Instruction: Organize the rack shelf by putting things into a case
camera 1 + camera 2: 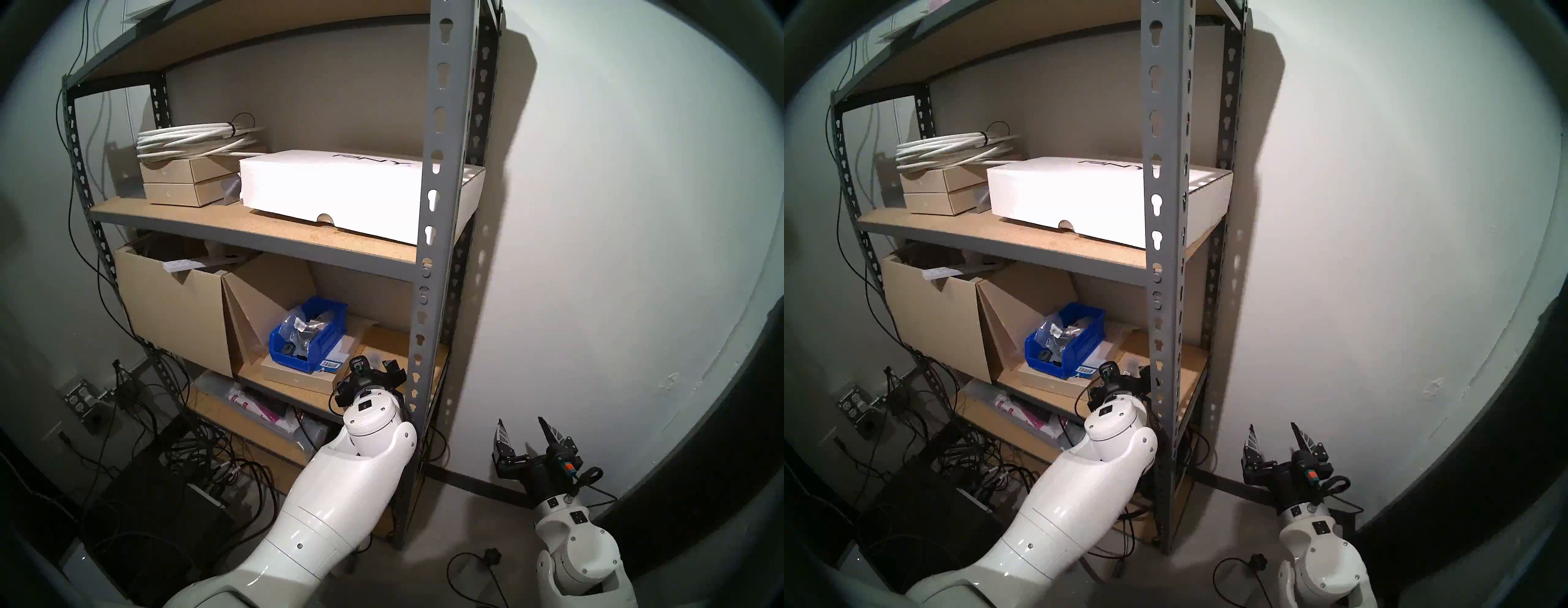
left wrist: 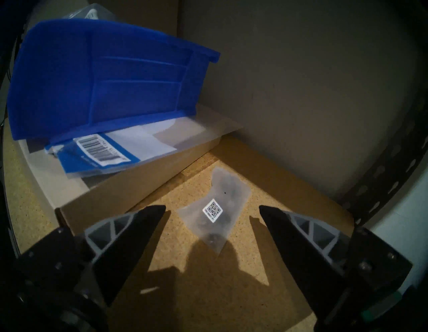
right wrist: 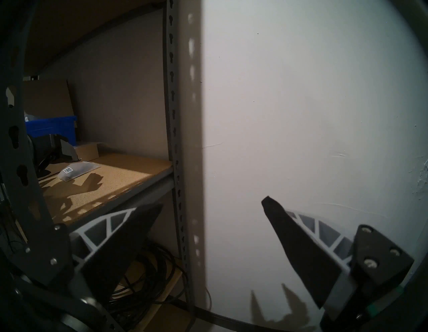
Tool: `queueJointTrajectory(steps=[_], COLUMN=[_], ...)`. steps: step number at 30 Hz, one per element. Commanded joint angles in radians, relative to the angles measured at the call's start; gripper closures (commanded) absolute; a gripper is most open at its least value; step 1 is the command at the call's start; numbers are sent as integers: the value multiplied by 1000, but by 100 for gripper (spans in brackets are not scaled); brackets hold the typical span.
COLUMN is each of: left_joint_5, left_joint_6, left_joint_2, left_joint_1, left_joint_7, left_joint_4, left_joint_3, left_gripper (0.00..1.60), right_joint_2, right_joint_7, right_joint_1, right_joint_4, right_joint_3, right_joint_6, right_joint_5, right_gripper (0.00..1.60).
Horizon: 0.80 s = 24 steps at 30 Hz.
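Note:
The clear bag is lying flat below the open fingertips of my left gripper, so I need to reach lower and pinch the bag's near end [image 2: 213,235] before I lift it toward the bin.
On the lower board of the grey rack shelf [image 1: 437,212], a small clear bag with a white code label [image 2: 229,192] lies flat; it also shows in the right wrist view [image 3: 74,170]. My left gripper [image 2: 212,208] is open, its fingers either side of the bag and just short of it, holding nothing. The blue bin [image 1: 307,335] stands to the bag's left on a flat cardboard box and holds several bags [image 1: 303,325]. My right gripper [image 1: 522,424] is open and empty, outside the rack near the wall.
The flat tan box [image 2: 129,185] under the bin also carries a blue-and-white barcode packet [image 2: 102,150]. The rack's front right upright [image 1: 424,339] stands close to my left wrist. Open cardboard boxes [image 1: 169,310] are left of the bin. Cables [image 1: 191,458] lie on the floor.

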Motion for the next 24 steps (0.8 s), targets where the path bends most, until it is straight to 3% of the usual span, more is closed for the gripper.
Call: queueJointTrajectory(steps=[1,9,12,17,19,24], left_joint_5=[3,-8,-17,-32,-37,-47], left_joint_6=[8,15,23,35,36,46], left_joint_2=[-6,-10,-14,-17,-19,-20], left_joint_1=[-60,-73,-70,-66,-64,-56], left_joint_7=[-18,-40,-50,-58,-59,-60], left_joint_4=[14,41,45,50,53,57], left_joint_3=[-3,-13,-17,-21,-23,-21], left_gripper=[4,4,16,19,40,43], right_joint_2=[0,0,0,0,0,0], right_joint_7=[0,0,0,0,0,0], right_joint_1=[2,2,1,1,1,1], right_joint_4=[-20,-20,-20,-20,-20,-20], right_joint_3=[0,0,0,0,0,0], right_joint_6=[-3,-3,-3,-3,-2,-2], right_joint_5=[0,0,0,0,0,0], right_gripper=[0,0,0,0,0,0])
